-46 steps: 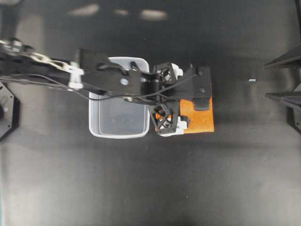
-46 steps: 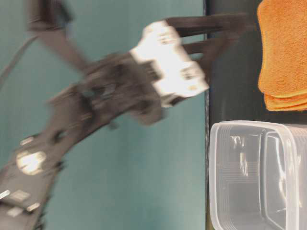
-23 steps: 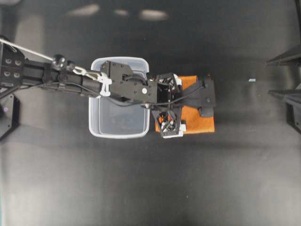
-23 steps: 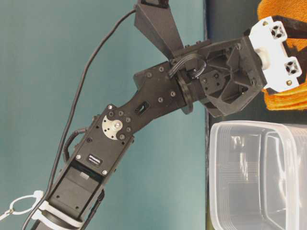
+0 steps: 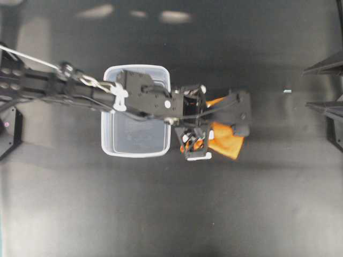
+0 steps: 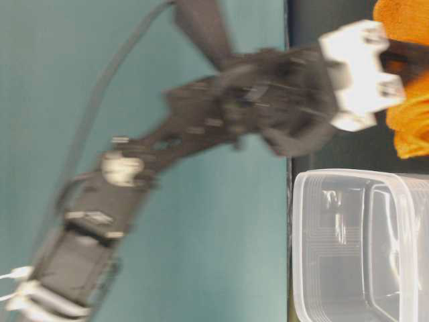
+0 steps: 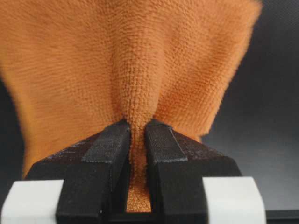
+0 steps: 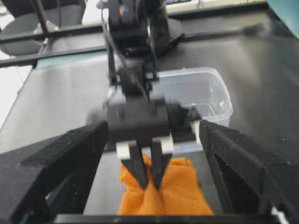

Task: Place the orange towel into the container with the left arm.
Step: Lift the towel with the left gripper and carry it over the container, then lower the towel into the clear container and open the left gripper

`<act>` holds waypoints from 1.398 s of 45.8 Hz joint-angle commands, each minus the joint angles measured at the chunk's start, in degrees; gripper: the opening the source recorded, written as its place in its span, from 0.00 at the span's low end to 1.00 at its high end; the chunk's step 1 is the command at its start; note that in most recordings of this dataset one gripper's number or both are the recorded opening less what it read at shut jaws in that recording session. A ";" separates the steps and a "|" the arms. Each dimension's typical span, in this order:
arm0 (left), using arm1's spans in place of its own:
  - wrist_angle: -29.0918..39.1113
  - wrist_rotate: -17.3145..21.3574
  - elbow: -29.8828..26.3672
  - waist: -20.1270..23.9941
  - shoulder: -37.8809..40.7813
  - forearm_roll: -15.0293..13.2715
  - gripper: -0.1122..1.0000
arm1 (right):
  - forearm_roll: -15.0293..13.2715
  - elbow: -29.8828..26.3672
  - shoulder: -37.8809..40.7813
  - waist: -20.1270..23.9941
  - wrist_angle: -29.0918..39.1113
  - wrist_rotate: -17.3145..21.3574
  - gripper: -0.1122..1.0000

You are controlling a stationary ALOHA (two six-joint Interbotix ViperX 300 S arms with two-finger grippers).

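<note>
My left gripper has the orange towel. It will let go of the towel from above the clear container (image 5: 139, 115), and the towel should drop in.
The orange towel (image 5: 225, 142) is bunched up just right of the container (image 5: 109, 151), a clear tub. My left gripper (image 5: 212, 131) is shut on a fold of the towel. In the left wrist view the towel (image 7: 131, 56) is pinched between the black pads of the gripper (image 7: 137, 128) and fans out beyond them. The right wrist view shows the left gripper (image 8: 149, 183) pointing down into the towel (image 8: 175, 198), with the container (image 8: 210, 93) behind it. In the table-level view the towel (image 6: 412, 127) is beside the tub (image 6: 362, 248). My right gripper (image 5: 322, 90) is open at the right edge.
The table is black and matte (image 5: 171, 214). The left arm (image 5: 80, 91) reaches across the top of the tub. The right gripper's wide fingers (image 8: 56, 163) frame the right wrist view. A small white speck (image 5: 287, 91) lies on the table at the right.
The left gripper came down onto the flat towel and closed on it. The towel is now gathered into a bunch and smaller in outline. The right arm has not moved.
</note>
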 commanded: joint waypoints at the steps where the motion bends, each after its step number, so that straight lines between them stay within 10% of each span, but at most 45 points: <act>1: 3.25 0.09 -2.81 0.09 -6.59 0.09 0.16 | 0.18 -0.79 0.09 -0.09 -0.26 0.09 0.78; 12: 11.51 0.09 1.49 0.70 -21.62 0.18 0.16 | 0.18 -1.14 -0.62 -0.09 -0.26 0.09 0.79; 33: 6.06 0.09 30.85 4.22 -38.67 0.18 0.16 | 0.09 -0.79 -0.35 -0.09 -0.53 0.09 0.78; 64: 2.11 0.09 32.87 4.22 -37.97 0.18 0.16 | 0.18 -0.70 -0.26 -0.09 -0.53 0.09 0.78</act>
